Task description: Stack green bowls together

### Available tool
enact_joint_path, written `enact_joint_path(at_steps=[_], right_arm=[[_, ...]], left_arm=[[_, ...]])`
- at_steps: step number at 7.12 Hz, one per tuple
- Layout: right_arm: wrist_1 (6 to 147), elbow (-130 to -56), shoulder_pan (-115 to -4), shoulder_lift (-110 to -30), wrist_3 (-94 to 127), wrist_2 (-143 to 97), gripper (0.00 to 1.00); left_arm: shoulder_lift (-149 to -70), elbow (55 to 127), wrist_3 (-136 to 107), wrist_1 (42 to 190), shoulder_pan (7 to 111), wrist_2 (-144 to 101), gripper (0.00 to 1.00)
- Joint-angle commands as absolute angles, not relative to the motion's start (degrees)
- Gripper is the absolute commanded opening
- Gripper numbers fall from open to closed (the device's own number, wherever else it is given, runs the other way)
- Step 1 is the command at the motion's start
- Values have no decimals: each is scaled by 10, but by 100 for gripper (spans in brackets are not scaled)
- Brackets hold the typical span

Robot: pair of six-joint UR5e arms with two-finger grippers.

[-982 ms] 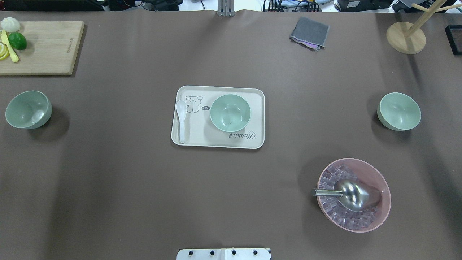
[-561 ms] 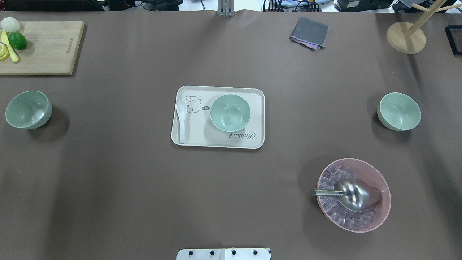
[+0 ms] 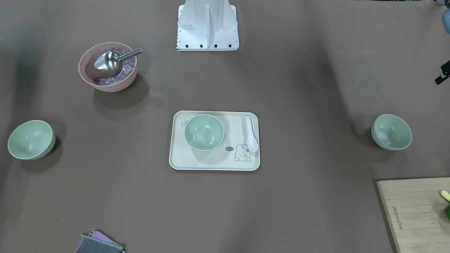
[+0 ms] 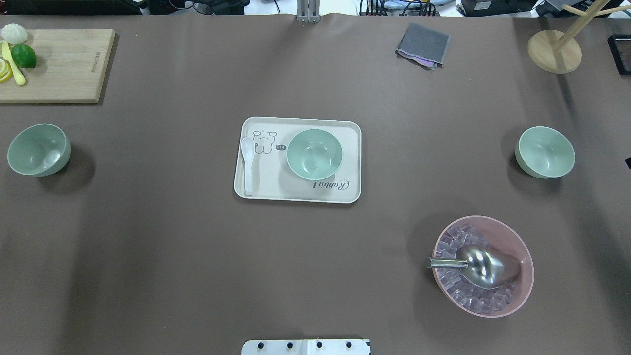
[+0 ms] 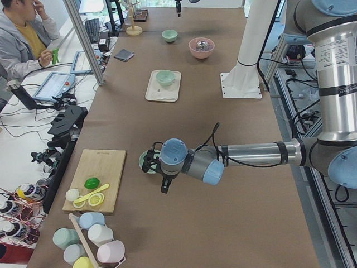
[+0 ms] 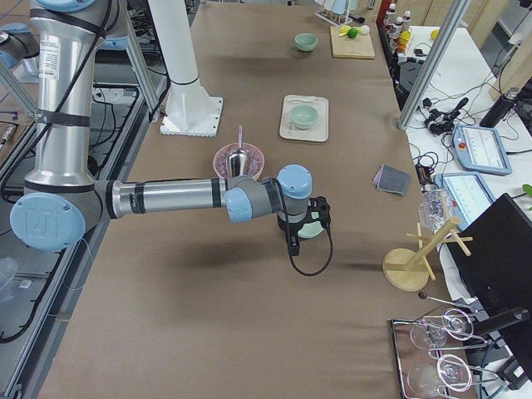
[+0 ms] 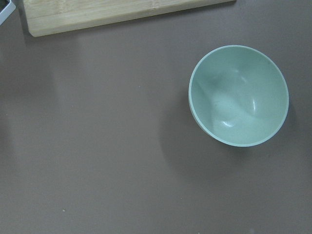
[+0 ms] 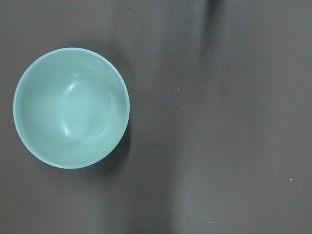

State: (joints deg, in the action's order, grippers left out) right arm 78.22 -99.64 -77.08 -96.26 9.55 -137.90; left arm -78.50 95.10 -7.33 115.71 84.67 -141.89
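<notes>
I will close my right gripper on the outer rim (image 3: 10, 141) (image 8: 127, 95), facing away from the tray, of the green bowl at the pink bowl's end of the table.
Three pale green bowls stand apart. One green bowl (image 4: 314, 154) sits on the cream tray (image 4: 261, 192) in the middle. A second green bowl (image 4: 38, 149) stands at the table's left end, also in the left wrist view (image 7: 239, 95). A third green bowl (image 4: 544, 152) stands at the right end, also in the right wrist view (image 8: 71, 107). My left gripper (image 5: 152, 162) hangs over the left bowl and my right gripper (image 6: 314, 212) over the right bowl. Both show only in the side views, so I cannot tell if they are open or shut.
A pink bowl (image 4: 483, 266) with ice and a metal scoop stands front right. A white spoon (image 4: 248, 162) lies on the tray. A cutting board (image 4: 59, 64) with lime and lemon is back left. A grey cloth (image 4: 423, 44) and a wooden stand (image 4: 554, 51) are at the back right.
A small dark part has come into the overhead view at its right edge, beside the right bowl. The bowls have not moved.
</notes>
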Motion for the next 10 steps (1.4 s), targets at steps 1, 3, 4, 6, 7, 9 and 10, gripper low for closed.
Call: enact_joint_path(at_steps=[1, 3, 4, 6, 7, 9, 10], right_arm=[[766, -937, -732, -904, 118, -1378, 100], [718, -869, -710, -855, 162, -1368, 100], [668, -846, -699, -848, 193, -1358, 100], [593, -810, -658, -836, 305, -1298, 97], [583, -798, -650, -836, 312, -1297, 92], [583, -793, -643, -838, 322, -1300, 37], [580, -796, -643, -836, 364, -1301, 0]], left_arm=[[-792, 949, -94, 1158, 846, -1420, 98], [-793, 949, -96, 1156, 842, -1426, 98], [-795, 947, -95, 1152, 837, -1429, 98], [-809, 943, -113, 1153, 835, -1428, 98], [-810, 944, -138, 1157, 835, -1429, 98], [-816, 943, -140, 1156, 835, -1429, 98], [-816, 943, -140, 1156, 835, -1429, 98]])
